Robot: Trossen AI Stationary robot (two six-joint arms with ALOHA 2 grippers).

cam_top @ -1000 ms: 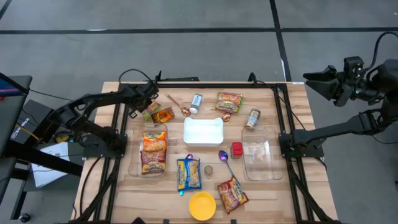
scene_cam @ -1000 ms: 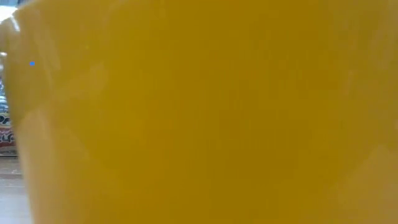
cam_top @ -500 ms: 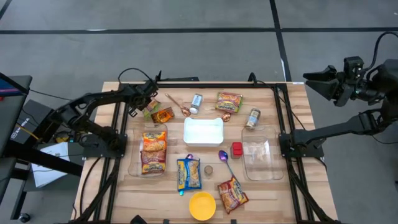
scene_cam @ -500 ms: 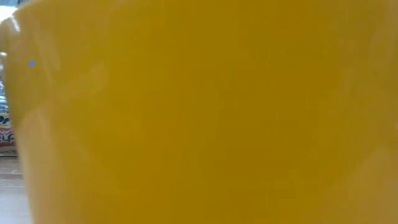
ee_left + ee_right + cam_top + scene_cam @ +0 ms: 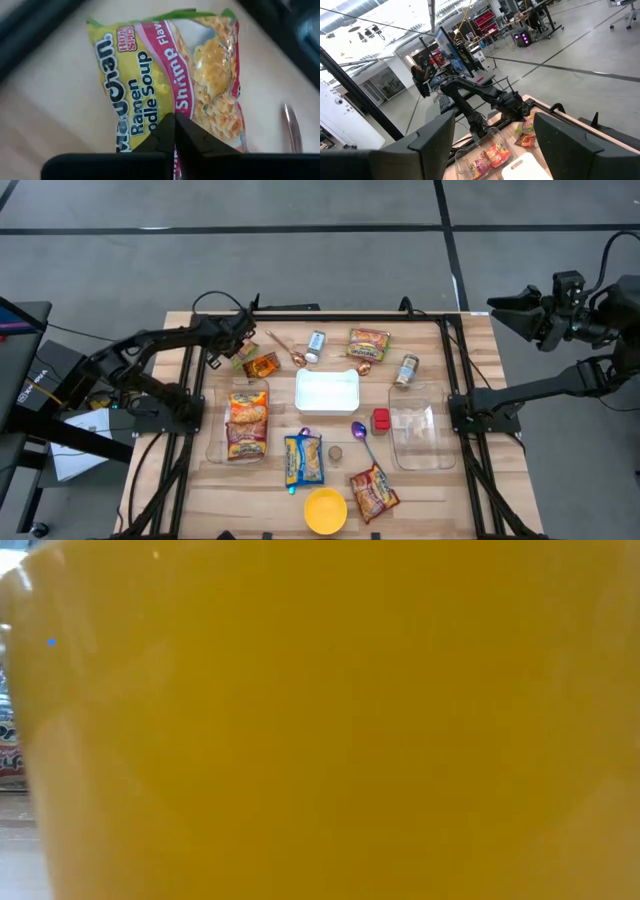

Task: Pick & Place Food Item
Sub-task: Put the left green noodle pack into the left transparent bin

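Note:
Most of the ramen packet sticks out beyond the left gripper's closed fingers, so the robot should open them and grip closer to the packet's middle (image 5: 172, 97) before it carries the packet.
A yellow, pink and green shrimp ramen packet (image 5: 260, 364) is held up off the table at the far left. My left gripper (image 5: 240, 351) is down at the packet's left end, shut on it; in the left wrist view the packet (image 5: 170, 75) stretches away from the closed fingertips (image 5: 175, 131). My right gripper (image 5: 500, 308) waits high off the table's right side, and its fingers (image 5: 432, 140) stand wide apart with nothing between them. My left gripper pinches the ramen packet's near end (image 5: 150, 122) between its two closed fingers. The fingers come from above, slanting down from the table's left. The packet hangs from the fingertips, above the table; the fingers themselves hide how much of the wrapper is caught.
A white tray (image 5: 327, 390) sits mid-table, with clear containers at its left (image 5: 214, 442) and right (image 5: 415, 435); the left one holds two packets. More packets, small cans and spoons lie around. A yellow bowl (image 5: 325, 510) at the near edge fills the low view (image 5: 320, 720).

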